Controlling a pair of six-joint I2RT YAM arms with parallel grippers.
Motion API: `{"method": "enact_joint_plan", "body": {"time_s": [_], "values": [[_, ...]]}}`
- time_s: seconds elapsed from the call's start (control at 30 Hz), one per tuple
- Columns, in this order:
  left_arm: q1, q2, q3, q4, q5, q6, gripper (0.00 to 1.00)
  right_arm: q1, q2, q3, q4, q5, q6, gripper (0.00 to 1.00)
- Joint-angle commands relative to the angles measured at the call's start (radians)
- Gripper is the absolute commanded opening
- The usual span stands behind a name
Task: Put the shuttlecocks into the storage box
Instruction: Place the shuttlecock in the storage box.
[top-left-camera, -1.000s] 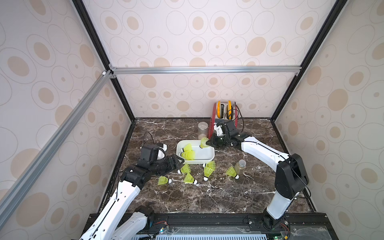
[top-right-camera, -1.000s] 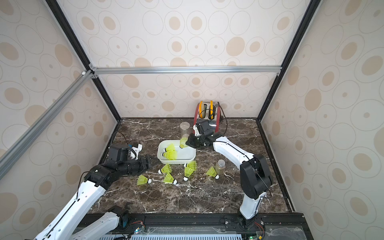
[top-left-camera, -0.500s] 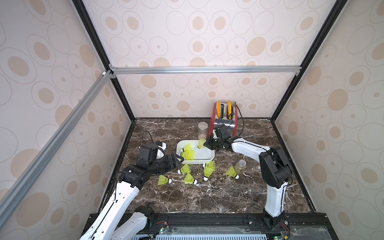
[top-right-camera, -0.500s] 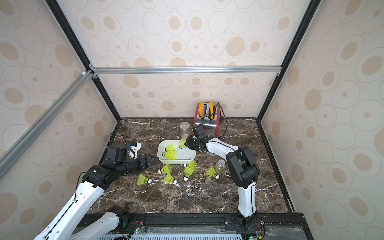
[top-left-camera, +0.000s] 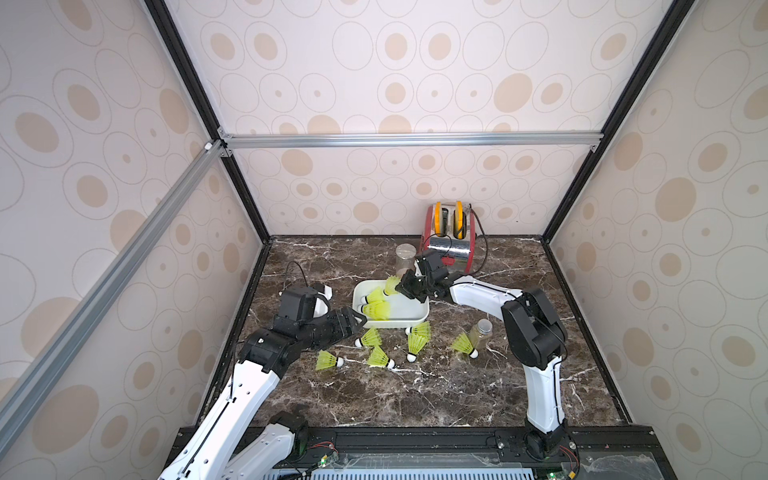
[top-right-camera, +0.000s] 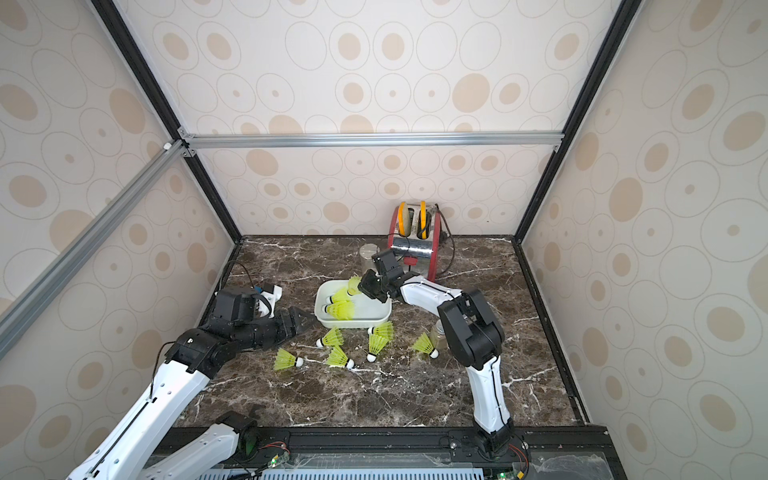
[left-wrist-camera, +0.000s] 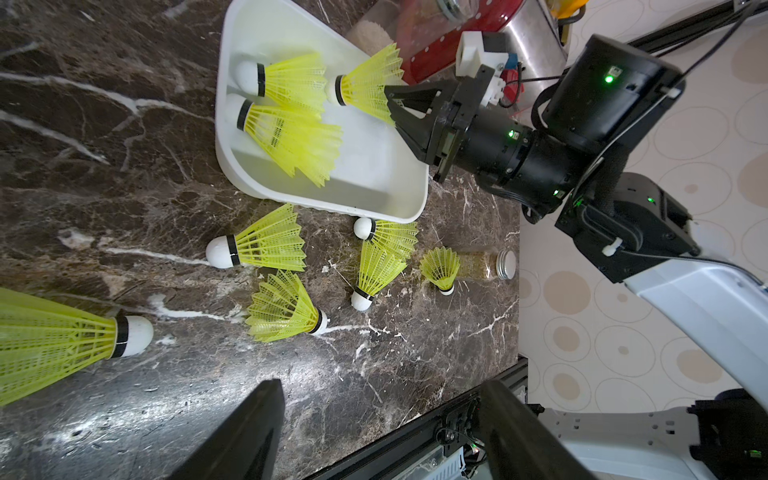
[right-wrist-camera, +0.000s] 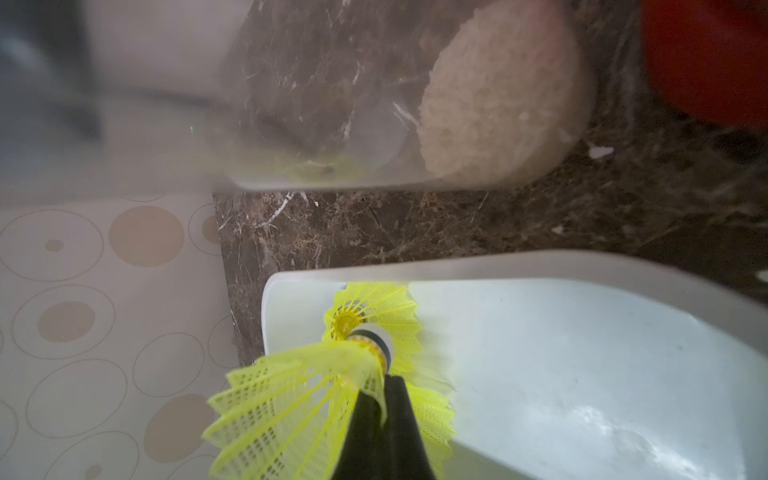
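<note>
Next, I let go of the shuttlecock with my right gripper against the shuttlecocks lying at the storage box's left end (top-left-camera: 387, 297) (right-wrist-camera: 432, 344).
The white storage box (top-left-camera: 419, 322) (top-right-camera: 374, 324) sits mid-table with two yellow-green shuttlecocks (left-wrist-camera: 286, 79) (left-wrist-camera: 286, 137) lying in it. My right gripper (top-left-camera: 401, 287) (top-right-camera: 365, 286) (left-wrist-camera: 390, 99) (right-wrist-camera: 384, 399) is shut on the skirt of a third shuttlecock (top-left-camera: 390, 284) (right-wrist-camera: 282, 411), white tip down, over the box. Several more shuttlecocks (top-left-camera: 368, 338) (top-right-camera: 286, 359) lie on the marble in front of the box. My left gripper (top-left-camera: 357, 322) (top-right-camera: 307, 322) (left-wrist-camera: 382, 388) hovers open and empty by the box's left near corner.
A red toaster (top-left-camera: 451, 241) stands at the back wall, with a clear jar of pale grains (top-left-camera: 405, 257) just behind the box. A small lidded jar (top-left-camera: 480, 334) stands by the rightmost loose shuttlecock. The table's front edge (left-wrist-camera: 490, 386) is close.
My right gripper has carried its shuttlecock leftward, from the box's far right corner to further left over the box, and the right arm has folded inward. The left gripper has barely moved.
</note>
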Motion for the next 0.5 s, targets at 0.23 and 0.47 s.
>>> {"method": "enact_joint_plan", "body": {"time_s": [0.23,0.47], "values": [[-0.003,0.016,0.047,-0.012,-0.008,0.028,0.77,0.004,0.052,0.044,0.013,-0.033,0.033,0.00],[-0.003,0.023,0.048,-0.008,-0.007,0.029,0.77,0.008,0.072,0.052,0.029,-0.053,0.055,0.00]]}}
